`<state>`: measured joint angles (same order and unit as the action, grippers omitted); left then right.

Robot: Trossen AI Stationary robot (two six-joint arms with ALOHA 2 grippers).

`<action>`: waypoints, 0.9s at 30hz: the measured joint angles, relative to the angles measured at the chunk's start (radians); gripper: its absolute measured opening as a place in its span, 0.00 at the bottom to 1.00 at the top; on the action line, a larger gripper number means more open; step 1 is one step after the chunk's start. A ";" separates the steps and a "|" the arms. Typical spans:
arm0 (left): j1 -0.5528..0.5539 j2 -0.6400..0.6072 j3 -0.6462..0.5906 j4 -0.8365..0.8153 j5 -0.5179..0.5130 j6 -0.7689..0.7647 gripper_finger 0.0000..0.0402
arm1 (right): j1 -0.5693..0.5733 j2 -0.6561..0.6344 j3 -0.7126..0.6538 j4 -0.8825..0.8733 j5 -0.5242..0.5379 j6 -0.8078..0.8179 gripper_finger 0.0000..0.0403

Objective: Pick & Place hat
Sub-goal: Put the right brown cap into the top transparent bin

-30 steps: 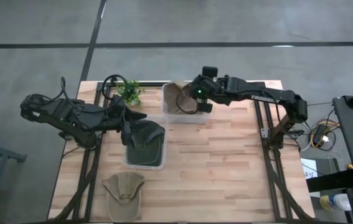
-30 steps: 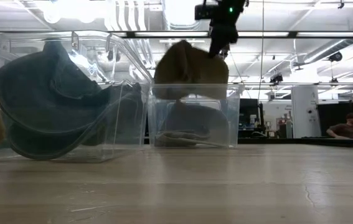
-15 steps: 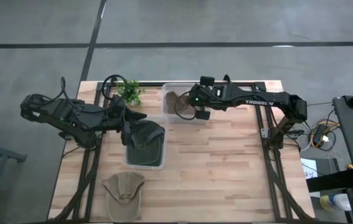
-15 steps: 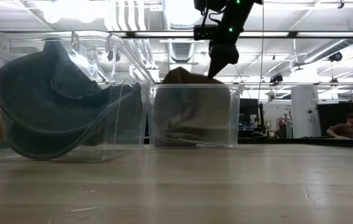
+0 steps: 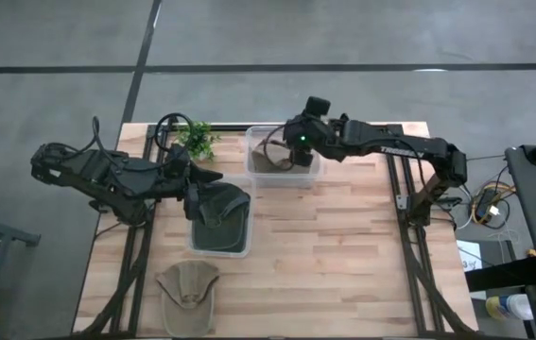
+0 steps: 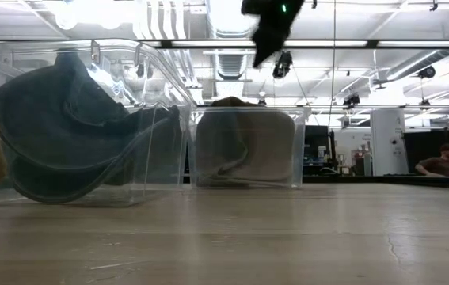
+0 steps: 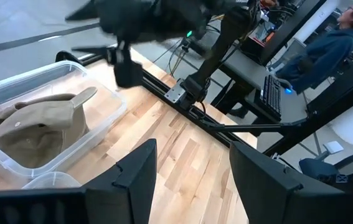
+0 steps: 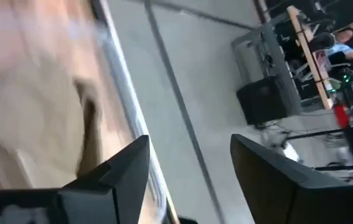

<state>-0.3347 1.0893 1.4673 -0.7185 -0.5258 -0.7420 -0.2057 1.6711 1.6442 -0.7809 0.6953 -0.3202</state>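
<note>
The tan hat is sitting crooked in the far bin, so the robot's right gripper should grab the hat's raised edge [image 7: 84, 97] and settle the hat before moving away.
A tan hat [image 5: 269, 161] lies in the far clear bin [image 5: 313, 173]; the low view shows this hat [image 6: 244, 150] resting on another hat already in the bin. My right gripper [image 5: 288, 149] hangs open just above it, clear of the bin's rim in the low view [image 6: 262, 46]. A dark hat [image 5: 218, 219] fills the near clear bin [image 5: 241, 249]. My left gripper [image 5: 195, 196] waits open over that bin's far left corner. A second tan hat [image 5: 187, 283] lies on the table near its front edge.
A small green plant [image 5: 195, 139] stands at the far edge, left of the far bin. Bare wood stretches across the table's right half [image 5: 343, 255]. People sit at desks in the room beyond the table [image 6: 444, 161].
My right gripper has carried the tan hat down into the far bin, opened and let it go, then risen clear. The hat, first hanging above the rim, now lies slumped inside the bin.
</note>
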 joint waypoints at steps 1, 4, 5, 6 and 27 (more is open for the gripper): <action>0.000 0.000 0.000 0.000 0.000 0.000 0.48 | 0.006 0.000 0.028 -0.004 0.001 0.030 0.55; 0.000 0.000 0.000 0.000 0.000 -0.001 0.48 | 0.020 0.000 0.118 -0.045 -0.020 0.123 0.56; 0.000 0.000 0.000 0.000 0.000 -0.005 0.48 | 0.023 -0.001 0.142 -0.064 -0.042 0.138 0.56; 0.000 0.000 0.000 0.000 0.000 -0.010 0.48 | 0.025 -0.001 0.167 -0.090 -0.063 0.151 0.56; 0.000 0.000 0.000 -0.003 0.000 0.002 0.48 | -0.028 0.000 -0.047 -0.140 -0.505 0.042 0.56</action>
<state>-0.3349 1.0893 1.4673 -0.7213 -0.5260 -0.7395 -0.2339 1.6711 1.5974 -0.9213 0.1906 -0.2784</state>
